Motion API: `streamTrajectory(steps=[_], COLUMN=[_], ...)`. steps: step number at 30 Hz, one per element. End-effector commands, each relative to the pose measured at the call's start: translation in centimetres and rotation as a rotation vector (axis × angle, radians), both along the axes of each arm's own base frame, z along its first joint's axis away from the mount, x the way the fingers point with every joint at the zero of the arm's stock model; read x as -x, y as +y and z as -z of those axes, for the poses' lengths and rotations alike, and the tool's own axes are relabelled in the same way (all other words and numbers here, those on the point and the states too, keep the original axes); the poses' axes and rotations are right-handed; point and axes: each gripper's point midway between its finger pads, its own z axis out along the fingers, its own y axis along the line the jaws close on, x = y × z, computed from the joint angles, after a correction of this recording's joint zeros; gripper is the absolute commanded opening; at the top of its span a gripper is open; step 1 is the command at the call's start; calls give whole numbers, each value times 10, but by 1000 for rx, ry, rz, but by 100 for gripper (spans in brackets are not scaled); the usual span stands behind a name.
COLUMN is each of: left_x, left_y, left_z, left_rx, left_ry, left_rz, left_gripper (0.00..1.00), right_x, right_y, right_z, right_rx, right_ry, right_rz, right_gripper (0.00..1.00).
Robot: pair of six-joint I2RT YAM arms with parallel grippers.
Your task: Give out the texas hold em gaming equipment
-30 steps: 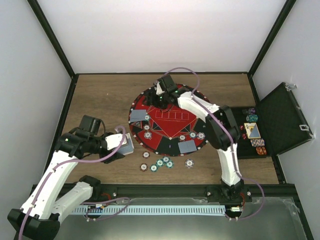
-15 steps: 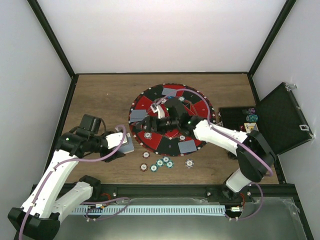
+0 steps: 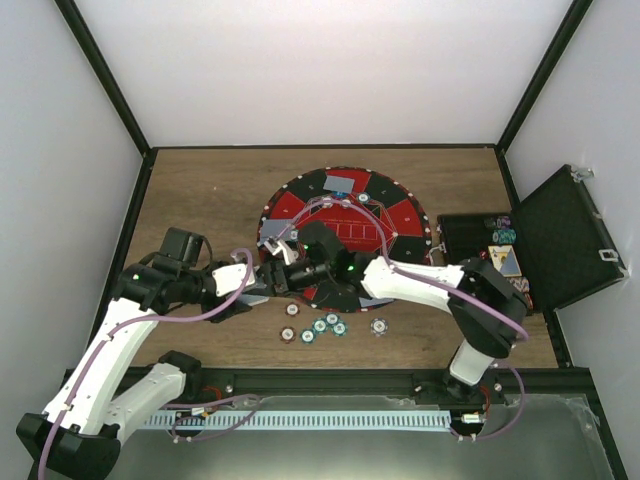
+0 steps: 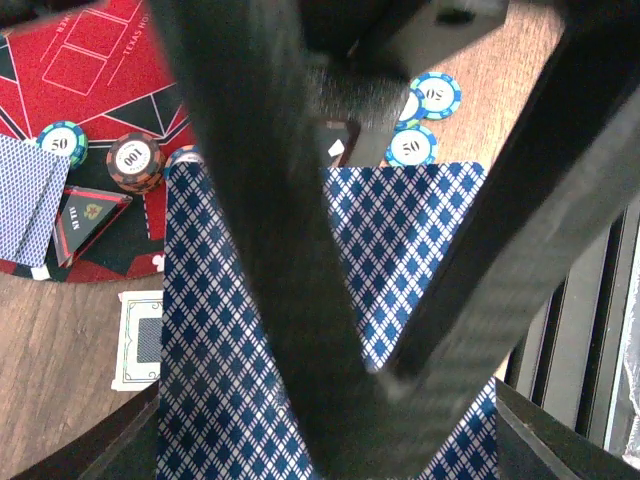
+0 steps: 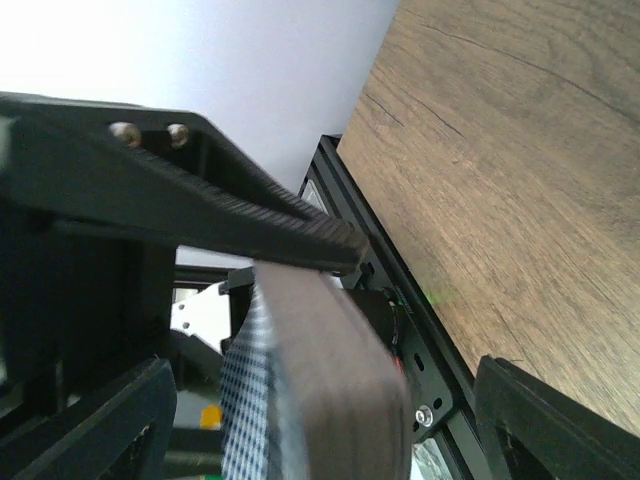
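Note:
My right gripper will back off and pinch just that card's free edge (image 4: 430, 168), because its fingers lie too far over the top card of the deck.
My left gripper (image 3: 258, 283) is shut on a deck of blue-diamond-backed playing cards (image 4: 230, 330), holding it just off the left rim of the round mat (image 3: 395, 212). My right gripper (image 3: 283, 275) has reached across to it and stands open, its dark blurred fingers (image 4: 260, 200) crossing over the top card. In the right wrist view the deck (image 5: 245, 400) hangs edge-on between my open jaws, under the left gripper's ridged finger (image 5: 200, 215). One dealt card (image 3: 339, 184) lies on the mat's far side. Striped chips (image 3: 322, 326) lie on the wood in front of the mat.
More chips (image 4: 135, 160) and a face-down card (image 4: 25, 200) lie on the mat's left part. A small white-bordered card (image 4: 140, 340) lies on the wood. The open black case (image 3: 560, 240), with chips in its tray (image 3: 505, 262), is at the right.
The right arm left a card on the mat's far side and swung back left over the mat to the deck, its jaws opening. The left gripper kept holding the deck.

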Motion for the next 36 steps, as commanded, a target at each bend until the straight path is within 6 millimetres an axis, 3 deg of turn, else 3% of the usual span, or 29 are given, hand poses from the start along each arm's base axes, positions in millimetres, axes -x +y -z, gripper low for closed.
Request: streamTrajectory(steps=[1,10,20,31,33,36], left_x=[0,1,1,-1,-1,-1], left_y=[-5,-5,-4,-5,-5,-5], left_z=[-7,-9,-11,-10,-10,-10], left_rx=[31,34,32,31,32,32], left_ry=[-25,-26,-37,-35,-37,-34], left_rz=[19,21,25,24,25,25], left_gripper=[9,9,9,9,9,9], right_x=[2,-12,-36,-40,-40,-33], right_y=[21,29,-16,-38,-39,-34], right_z=[-12,0,25,9,9,4], right_rx=[-48,-25,45,46,48,31], right_ry=[2,31,55,12,10,9], right_rz=[-38,-9,102,150,151,123], right_gripper=[82,76,62,34,36,56])
